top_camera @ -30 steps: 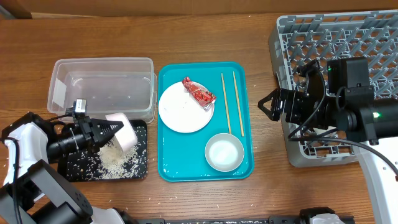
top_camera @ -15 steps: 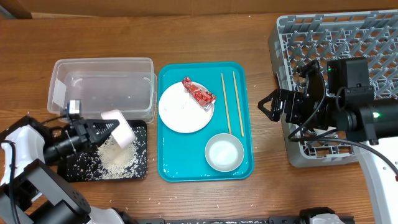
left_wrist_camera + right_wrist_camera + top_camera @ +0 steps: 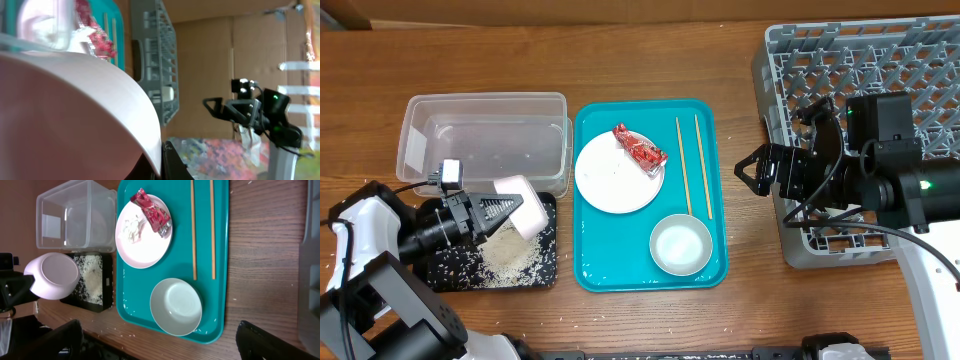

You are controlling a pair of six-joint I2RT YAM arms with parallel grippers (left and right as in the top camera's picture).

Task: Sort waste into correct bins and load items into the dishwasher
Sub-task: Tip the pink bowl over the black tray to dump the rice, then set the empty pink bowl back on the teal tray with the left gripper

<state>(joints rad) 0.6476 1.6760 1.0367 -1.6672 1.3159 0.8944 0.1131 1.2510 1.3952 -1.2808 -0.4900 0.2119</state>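
Observation:
Next, my left gripper lets go of the small pink bowl on the teal tray's bare front corner [image 3: 606, 249] beside the white bowl.
My left gripper [image 3: 505, 210] is shut on the rim of a small pink bowl [image 3: 520, 200], held tilted over the black tray [image 3: 450, 272], which holds a pile of rice [image 3: 505, 255]. The bowl fills the lower left of the left wrist view [image 3: 75, 110]. The clear tub [image 3: 485, 140] stands behind it. On the teal tray [image 3: 715, 265] lie a white plate [image 3: 610, 180] with white scraps, a red wrapper [image 3: 640, 147], two chopsticks [image 3: 684, 170] and a white bowl [image 3: 680, 244]. My right gripper [image 3: 752, 170] is open and empty beside the grey dish rack [image 3: 860, 70].
Loose rice grains lie on the table around the black tray and on the teal tray's front [image 3: 135, 330]. In the right wrist view, the plate [image 3: 144, 235] and the held bowl [image 3: 52, 275] show. The rack fills the right side.
My left gripper with the bowl shifted slightly left, then back right, over the black tray. The right arm has not moved.

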